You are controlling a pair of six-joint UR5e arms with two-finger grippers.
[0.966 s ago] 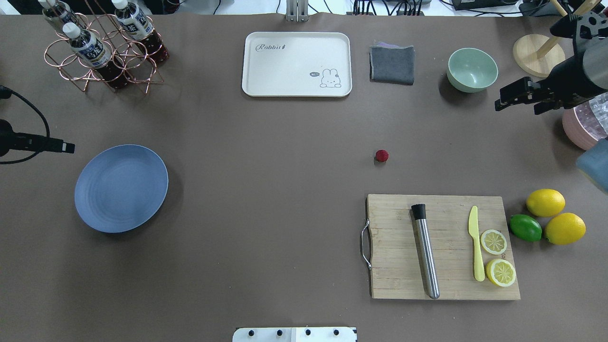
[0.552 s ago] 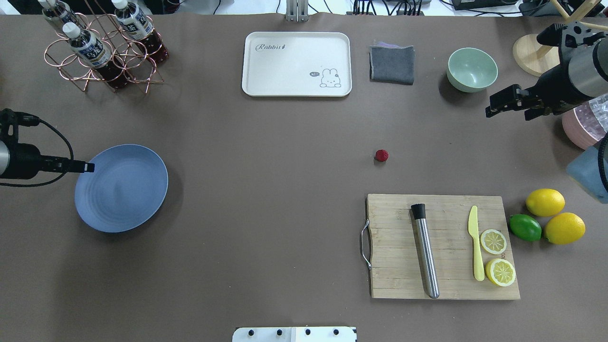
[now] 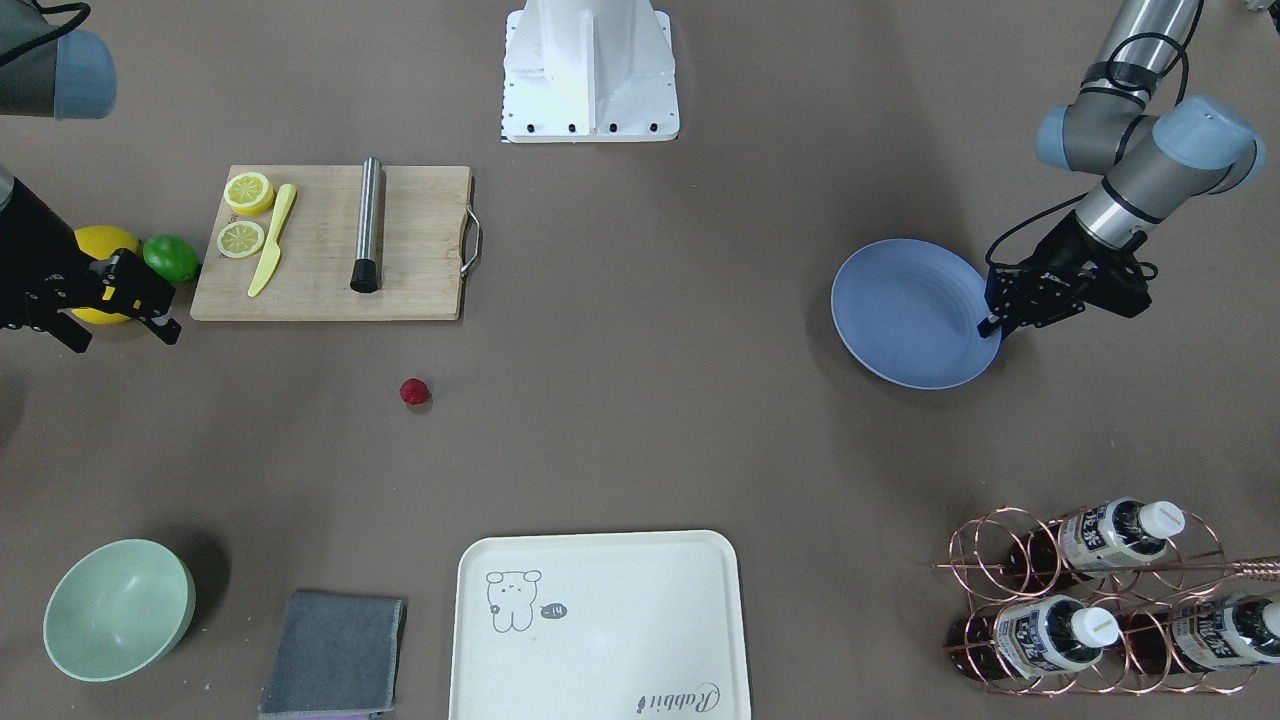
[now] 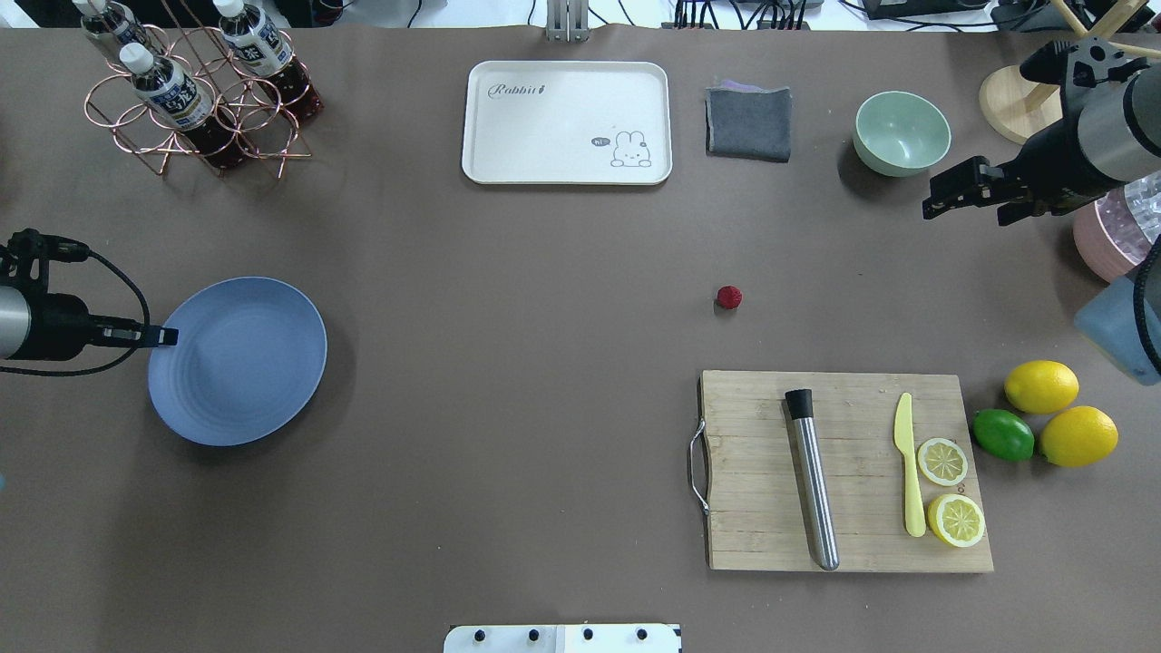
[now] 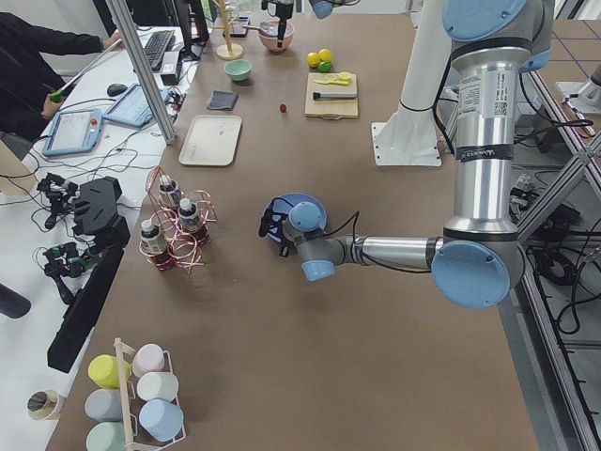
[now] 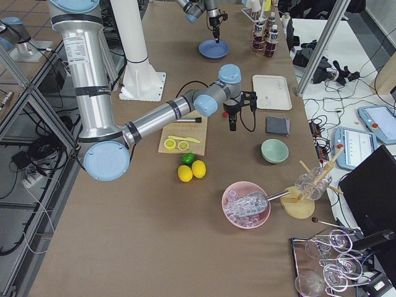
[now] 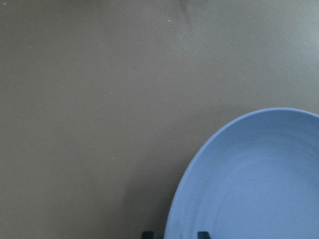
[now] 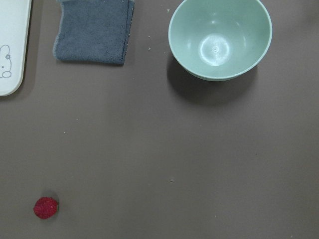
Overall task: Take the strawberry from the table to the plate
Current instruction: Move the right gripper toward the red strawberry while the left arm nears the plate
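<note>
My left gripper is going to let go of the blue plate on the bare table [image 3: 576, 308] beside the metal handle of the cutting board. The blue plate now rests far from the strawberry.
The strawberry [image 4: 728, 297] [image 3: 414, 391] [image 8: 46, 207] is a small dark-red berry lying alone on the brown table [image 4: 544, 363], above the cutting board. Far to the left rests the blue plate [image 4: 238, 360] [image 3: 910, 310] [image 7: 249, 184]. My left gripper [image 4: 168, 336] [image 3: 990, 325] [image 7: 175, 234] sits at the plate's left rim, one fingertip outside the rim and one over the plate, with a gap between them. My right gripper [image 4: 963, 213] [image 3: 125, 340] hovers open and holds nothing. It is beside the mint bowl, well right of the strawberry.
A wooden cutting board [image 4: 753, 544] holds a steel rod, a yellow knife and lemon slices. Lemons [image 4: 1041, 386] and a lime [image 4: 1003, 434] lie to its right. A mint bowl [image 4: 901, 132], grey cloth [image 4: 748, 122], cream tray [image 4: 567, 122] and bottle rack [image 4: 195, 91] line the far side.
My left gripper has come in to the right and reached the plate's rim, and the plate has shifted slightly right. My right gripper has drifted left. The strawberry has not moved.
</note>
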